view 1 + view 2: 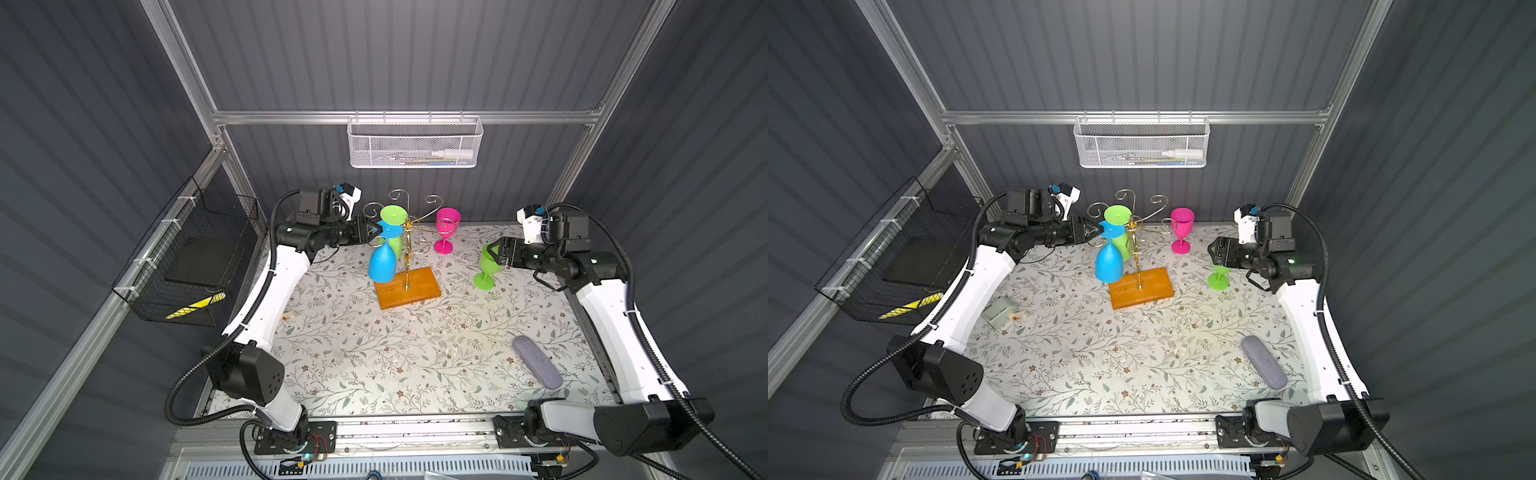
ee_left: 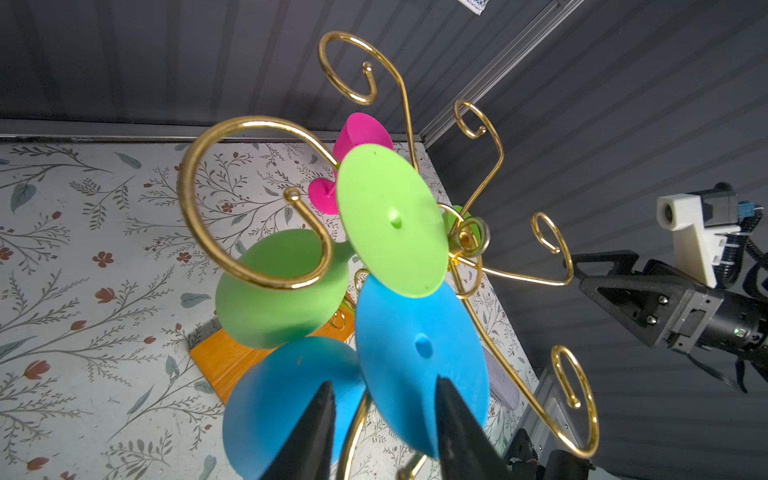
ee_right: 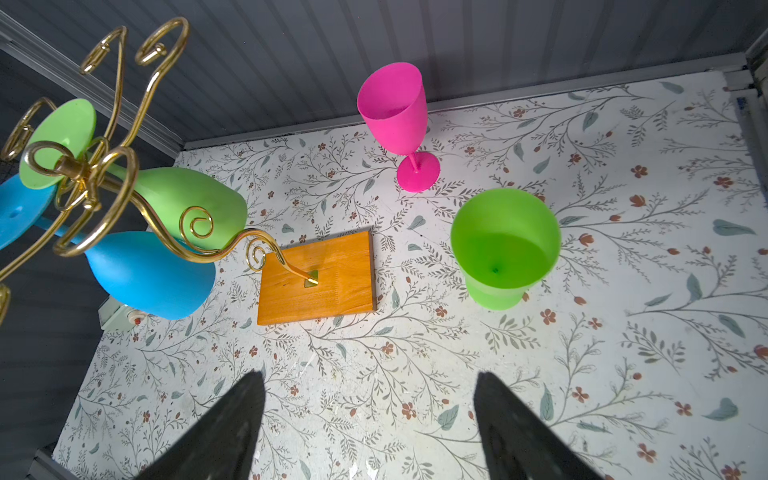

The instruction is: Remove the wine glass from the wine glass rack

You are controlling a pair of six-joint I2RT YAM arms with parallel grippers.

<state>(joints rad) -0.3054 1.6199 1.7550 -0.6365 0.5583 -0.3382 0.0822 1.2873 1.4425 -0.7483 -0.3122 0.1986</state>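
Observation:
A gold wire runs beside the blue wine glass's foot in my open fingers; next my left gripper rises, pinching only the foot's upper edge (image 2: pixel 360 336).
The wine glass rack (image 1: pixel 407 253), thin gold scroll wire on an orange wooden base (image 1: pixel 1142 286), stands at the table's back middle. A blue wine glass (image 1: pixel 381 262) and a green wine glass (image 1: pixel 393 215) hang upside down on its left arms. My left gripper (image 1: pixel 376 230) is level with the blue glass's foot (image 2: pixel 419 353). In the left wrist view the left gripper (image 2: pixel 385 384) has its jaws apart, with the foot's edge and a gold wire between them. My right gripper (image 3: pixel 370 374) hangs open and empty over the table, beside a standing green glass (image 3: pixel 505 245).
A pink glass (image 1: pixel 448 228) stands behind the rack to the right. A grey oblong case (image 1: pixel 536 368) lies front right. A small white device (image 1: pixel 1003 311) sits by the left arm. A black wire basket (image 1: pixel 191 257) hangs on the left wall and a white mesh basket (image 1: pixel 415 143) on the back rail.

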